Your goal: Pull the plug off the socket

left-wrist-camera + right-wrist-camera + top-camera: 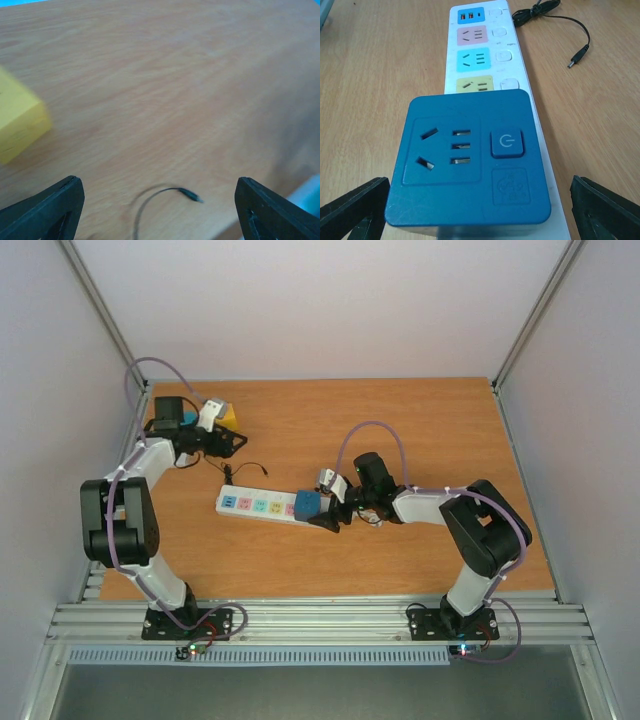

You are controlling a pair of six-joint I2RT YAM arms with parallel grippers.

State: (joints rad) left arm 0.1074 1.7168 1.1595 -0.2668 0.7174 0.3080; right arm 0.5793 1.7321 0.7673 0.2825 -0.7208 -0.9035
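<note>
My left gripper is to go next to the dark blue plug block on the white power strip, where it should close on the plug block's far and near sides (307, 504).
The white power strip (250, 506) lies mid-table with pastel outlet faces; it also shows in the right wrist view (512, 65). A dark blue square plug block (306, 504) with its own outlet and a power button sits plugged in at the strip's right end, filling the right wrist view (470, 160). My right gripper (322, 507) is open, its jaws spread wide on either side of the plug (480, 215), with gaps showing. My left gripper (238, 440) is open and empty over bare wood at the far left (160, 210).
A yellow block (229, 414) sits by the left gripper, seen at the left of the left wrist view (17, 122). A thin black cable with a barrel tip (245, 472) lies loose behind the strip (192, 195) (580, 52). Walls enclose the table.
</note>
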